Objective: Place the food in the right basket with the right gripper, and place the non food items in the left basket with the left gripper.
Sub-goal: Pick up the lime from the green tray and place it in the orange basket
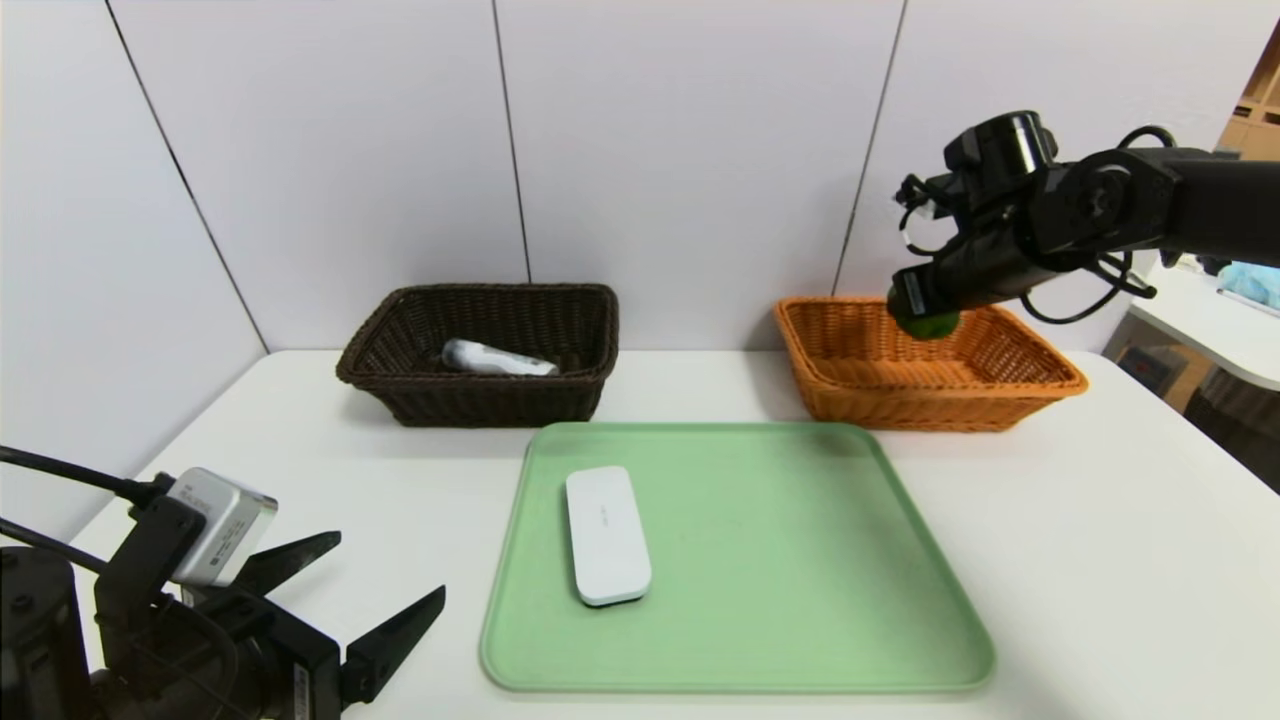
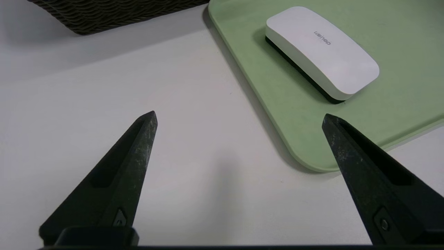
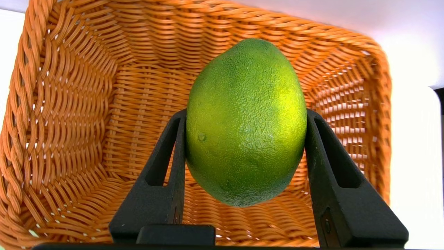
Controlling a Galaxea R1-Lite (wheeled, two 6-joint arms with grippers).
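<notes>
My right gripper will let go of the green fruit around the middle of the orange basket's woven bottom [image 1: 908, 367] [image 3: 227, 114].
A glossy green fruit [image 3: 246, 121], the food, hangs above the inside of the orange right basket [image 1: 1040, 372], and my right gripper [image 1: 922, 312] is shut on it. Both black fingers [image 3: 175, 152] press its sides over the orange weave [image 3: 76, 114]. A flat white case [image 1: 606, 535] lies on the green tray [image 1: 800, 600]; in the left wrist view the white case [image 2: 321, 50] is ahead of my fingers. A white bottle [image 1: 495, 359] lies in the dark brown left basket [image 1: 400, 340]. My left gripper [image 1: 392, 572] is open and empty at the table's near left corner.
The green tray [image 2: 399, 114] sits in the table's middle, in front of both baskets. A corner of the dark basket [image 2: 104, 14] shows in the left wrist view. White wall panels stand behind. Another table edge [image 1: 1200, 330] is at far right.
</notes>
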